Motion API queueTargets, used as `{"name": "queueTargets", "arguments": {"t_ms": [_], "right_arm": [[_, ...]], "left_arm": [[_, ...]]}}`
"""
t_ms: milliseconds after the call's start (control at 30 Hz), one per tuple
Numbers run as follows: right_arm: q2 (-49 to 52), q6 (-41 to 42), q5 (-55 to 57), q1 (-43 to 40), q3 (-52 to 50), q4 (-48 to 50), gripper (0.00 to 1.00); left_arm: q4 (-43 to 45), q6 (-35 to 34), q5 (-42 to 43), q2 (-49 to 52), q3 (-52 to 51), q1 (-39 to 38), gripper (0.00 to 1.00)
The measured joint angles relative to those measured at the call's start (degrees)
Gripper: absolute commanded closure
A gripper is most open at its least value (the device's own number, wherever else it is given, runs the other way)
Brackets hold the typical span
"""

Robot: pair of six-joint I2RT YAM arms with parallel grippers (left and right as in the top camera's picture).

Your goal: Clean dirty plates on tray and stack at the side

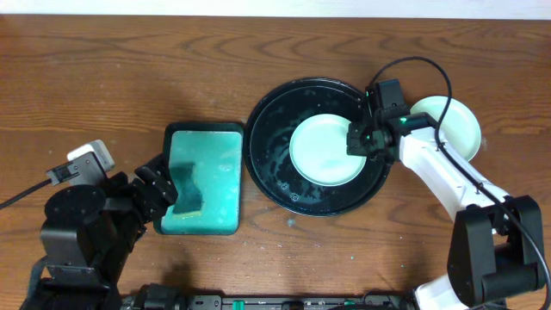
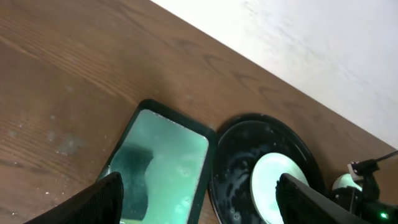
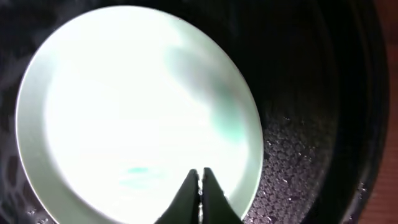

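The robot's right gripper has its shut fingers over the inside of the plate, so it should open them and pinch the plate's rim [image 3: 257,177] before the left gripper takes the sponge.
One pale mint plate [image 1: 325,150] lies in the black tray [image 1: 267,155], right of the tray's centre. It fills the right wrist view [image 3: 124,106] and carries a faint teal smear. My right gripper [image 1: 360,138] is shut, its tips [image 3: 199,172] over the plate's inner face near its right rim; I see nothing between the fingers. More plates [image 1: 458,127] are stacked on the table right of the tray, partly hidden by the right arm. My left gripper [image 1: 159,194] is open and empty [image 2: 199,199] at the near left of the teal tray.
A teal rectangular tray [image 1: 219,164] with a black edge sits left of the black tray and holds a dark green sponge [image 1: 191,191]. The black tray's floor is wet with droplets [image 3: 305,155]. The right arm's cable [image 1: 430,69] arcs over the stacked plates.
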Motion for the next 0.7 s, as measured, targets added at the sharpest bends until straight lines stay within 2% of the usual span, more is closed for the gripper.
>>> {"name": "queueTargets", "arguments": {"t_ms": [67,100,167,200,267,367,467,533,567,600,700], "right_arm": [[0.13,-3.93,2.16,0.0,-0.22,2.49,0.55],[0.28,-8.98,2.95,-0.02,-0.26,7.39,0.54],[0.39,-16.81,2.43,-0.09,-0.28,13.42,0.38],[0.96,-21.55,0.76,-0.13,-0.39,18.32,0.37],[3.67,-32.7,-3.91,-0.09,-0.09,24.79,0.42],[7.58,-41.33,-7.58,-0.07,-0.09,27.34,0.48],[12.09,-48.3,-10.29,-0.07,-0.11,27.3,0.59],[13.51,-51.1,-11.04,-0.09,-0.15,27.02,0.79],[13.55,-52.06,-11.1,-0.09,-0.15,26.53,0.93],[13.55,-52.7,-11.56,-0.11,-0.15,25.9,0.99],[12.85,-53.7,-12.52,-0.2,0.04,24.74,0.99]], "left_arm": [[-0.15,-0.02,0.0,1.29,0.0,0.0,0.21],[-0.33,0.0,0.0,2.1,0.0,0.0,0.21],[-0.44,0.0,0.0,4.52,0.0,0.0,0.21],[-0.9,0.0,0.0,5.64,0.0,0.0,0.21],[-2.05,0.0,0.02,7.61,-0.04,0.0,0.21],[-4.28,0.37,0.02,8.94,-0.07,0.0,0.21],[-4.94,1.97,0.0,8.68,-0.07,0.0,0.21],[-5.29,2.82,0.02,8.09,-0.07,0.0,0.21],[-5.31,3.02,0.02,7.76,-0.07,0.0,0.21],[-5.33,3.13,0.02,7.56,-0.07,0.0,0.21],[-5.11,3.45,0.02,6.91,-0.07,0.0,0.21]]}}
